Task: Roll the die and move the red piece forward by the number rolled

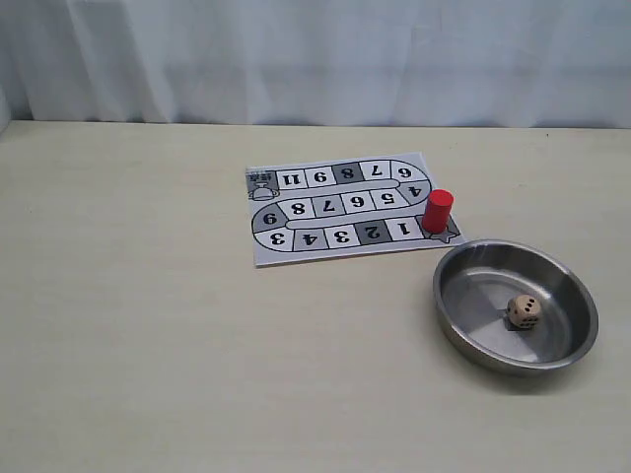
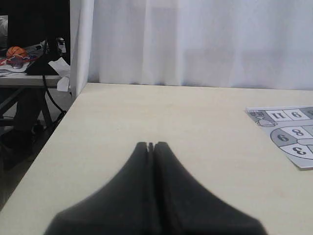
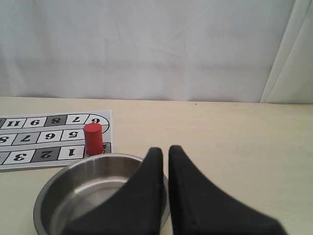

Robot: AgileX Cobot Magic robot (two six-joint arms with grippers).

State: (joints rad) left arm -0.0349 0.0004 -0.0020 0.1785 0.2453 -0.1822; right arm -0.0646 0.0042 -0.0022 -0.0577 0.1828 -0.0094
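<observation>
My right gripper is to reach into the steel bowl next. It should then close on the opposite sides of the beige die (image 1: 523,311).
The beige die (image 1: 524,312) lies inside a steel bowl (image 1: 463,330) at the right of the exterior view. The red piece (image 1: 438,211) stands upright on the start mark beside square 1, at the right end of the paper board (image 1: 296,236). Neither arm shows in the exterior view. My left gripper (image 2: 151,145) is shut and empty over bare table, left of the board (image 2: 293,139). My right gripper (image 3: 165,150) is shut with a hairline gap and holds nothing, on the near side of the bowl (image 3: 54,188). The red piece (image 3: 93,138) stands beyond the bowl; the die is hidden there.
The tabletop (image 1: 148,325) is a pale beige surface with a white curtain (image 1: 315,59) behind it. In the left wrist view the table's left edge (image 2: 54,137) drops off beside a cluttered desk (image 2: 24,63).
</observation>
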